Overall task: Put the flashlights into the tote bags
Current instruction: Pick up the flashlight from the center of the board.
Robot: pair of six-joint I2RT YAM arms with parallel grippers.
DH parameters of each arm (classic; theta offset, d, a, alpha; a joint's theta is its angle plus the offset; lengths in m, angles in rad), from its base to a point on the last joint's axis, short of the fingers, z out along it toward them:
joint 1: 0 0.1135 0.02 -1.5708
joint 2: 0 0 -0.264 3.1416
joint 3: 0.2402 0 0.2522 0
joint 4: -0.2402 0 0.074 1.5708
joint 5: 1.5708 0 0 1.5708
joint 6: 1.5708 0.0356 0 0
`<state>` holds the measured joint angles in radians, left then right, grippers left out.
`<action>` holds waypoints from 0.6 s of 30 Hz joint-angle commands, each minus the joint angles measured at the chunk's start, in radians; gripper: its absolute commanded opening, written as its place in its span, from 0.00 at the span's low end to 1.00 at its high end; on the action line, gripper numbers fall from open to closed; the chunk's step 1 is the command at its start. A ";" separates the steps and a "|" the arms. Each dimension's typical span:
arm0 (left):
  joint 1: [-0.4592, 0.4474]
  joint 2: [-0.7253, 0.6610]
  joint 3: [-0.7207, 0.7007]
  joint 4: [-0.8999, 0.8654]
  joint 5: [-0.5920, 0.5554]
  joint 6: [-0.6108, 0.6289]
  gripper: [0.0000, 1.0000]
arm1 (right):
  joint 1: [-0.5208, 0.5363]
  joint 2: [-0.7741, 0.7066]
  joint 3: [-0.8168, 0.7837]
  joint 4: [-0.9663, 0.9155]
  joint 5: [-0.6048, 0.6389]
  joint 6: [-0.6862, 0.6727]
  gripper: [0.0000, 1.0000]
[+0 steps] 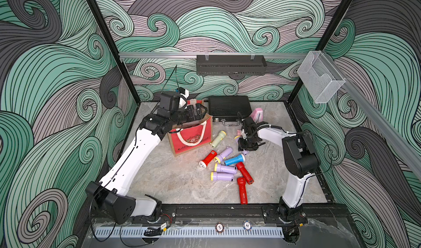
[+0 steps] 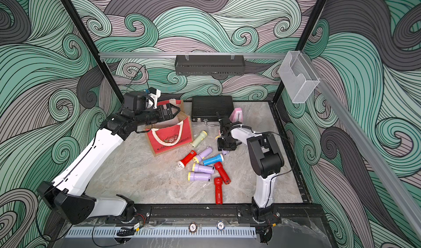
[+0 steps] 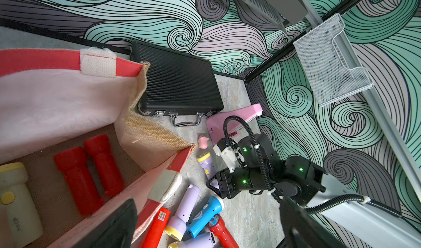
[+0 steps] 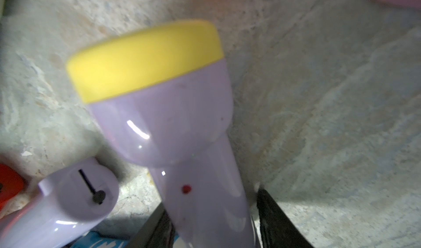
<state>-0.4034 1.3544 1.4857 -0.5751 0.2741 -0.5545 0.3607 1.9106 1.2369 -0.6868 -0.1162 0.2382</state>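
The robot's left gripper should take over the lilac flashlight from between the right gripper's fingers, closing on the neck [image 3: 207, 170] below the flashlight's yellow-rimmed head.
The red-fronted tote bag [image 1: 193, 139] stands open at the table's back left. Its red rim [image 3: 41, 59] shows in the left wrist view, with two red flashlights [image 3: 91, 174] and a pale one [image 3: 16, 201] lying inside. My left gripper [image 1: 199, 112] hangs open and empty over the bag's mouth. Several flashlights lie loose to the right of the bag: pale green [image 1: 218, 138], blue [image 1: 234, 159], red [image 1: 245, 172], lilac [image 1: 222, 176]. My right gripper [image 1: 245, 147] points down, open, astride a lilac flashlight [image 4: 173, 126]. One finger is against its handle, and a thin gap shows at the other.
A black ribbed case [image 1: 229, 106] lies at the back with a pink metronome [image 1: 257, 114] beside it. A tiny pink lump [image 3: 203, 142] sits near the bag's corner. A black shelf [image 1: 231, 64] and a wire mesh bin [image 1: 319, 78] hang on the walls.
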 commanded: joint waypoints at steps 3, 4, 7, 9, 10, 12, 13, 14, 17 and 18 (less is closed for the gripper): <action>-0.012 0.017 0.025 0.024 0.007 -0.011 0.99 | 0.005 0.003 -0.041 -0.017 0.039 -0.027 0.52; -0.014 0.018 0.025 0.026 0.007 -0.012 0.99 | 0.006 0.002 -0.042 -0.017 0.040 -0.028 0.51; -0.017 0.017 0.026 0.026 0.003 -0.013 0.99 | 0.008 -0.003 -0.045 -0.015 0.042 -0.031 0.48; -0.020 0.015 0.026 0.024 0.003 -0.014 0.99 | 0.007 -0.012 -0.049 -0.005 0.042 -0.034 0.45; -0.021 0.015 0.028 0.023 0.002 -0.014 0.99 | 0.007 -0.019 -0.052 0.004 0.037 -0.036 0.43; -0.023 0.013 0.029 0.018 -0.001 -0.012 0.99 | 0.009 -0.036 -0.062 0.024 0.029 -0.043 0.40; -0.025 0.012 0.028 0.018 -0.002 -0.012 0.99 | 0.010 -0.047 -0.068 0.036 0.022 -0.046 0.37; -0.027 0.012 0.029 0.017 -0.003 -0.013 0.99 | 0.008 -0.055 -0.073 0.047 0.016 -0.050 0.35; -0.032 0.011 0.031 0.022 -0.001 -0.018 0.99 | 0.009 -0.080 -0.084 0.072 0.007 -0.057 0.27; -0.035 0.010 0.032 0.023 -0.001 -0.019 0.98 | 0.009 -0.088 -0.087 0.079 0.005 -0.059 0.25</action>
<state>-0.4282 1.3655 1.4860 -0.5629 0.2733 -0.5690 0.3664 1.8576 1.1633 -0.6266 -0.0944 0.1997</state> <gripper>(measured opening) 0.986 0.386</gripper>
